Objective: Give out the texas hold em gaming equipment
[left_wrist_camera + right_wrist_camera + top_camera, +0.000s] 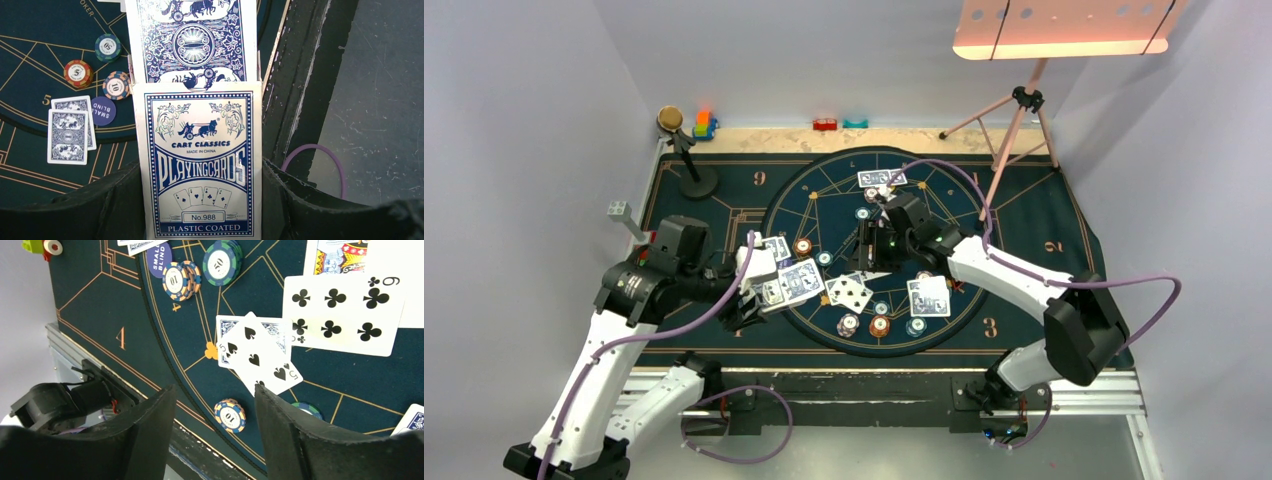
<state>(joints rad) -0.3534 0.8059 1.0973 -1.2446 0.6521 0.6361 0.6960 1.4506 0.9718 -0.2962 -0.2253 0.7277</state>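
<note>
I need to use my left gripper to put down the playing card box and let go of it on the mat's near edge (803, 341) beside the blue-and-orange chip stack.
My left gripper (764, 288) is shut on a blue-white playing card box (200, 135), held over the mat's left edge. A patterned card back (192, 40) sticks out of the box's top. My right gripper (215, 415) hangs open over the middle of the round mat (824, 195), nothing between its fingers. On the mat far below them lies a "10" chip (230, 415). Face-up cards lie nearby: a five of spades (260, 357) and a six of clubs (345, 315). Face-down pairs (929, 297) (882, 179) (67, 136) and chips (879, 325) (78, 73) ring the mat.
A small-blind button (103, 110) lies by a "10" chip stack (116, 85). A black stand (686, 150) and toy blocks (704, 125) sit at the back left. A tripod (1019, 120) stands at the back right. A metal rail (874, 385) runs along the table's near edge.
</note>
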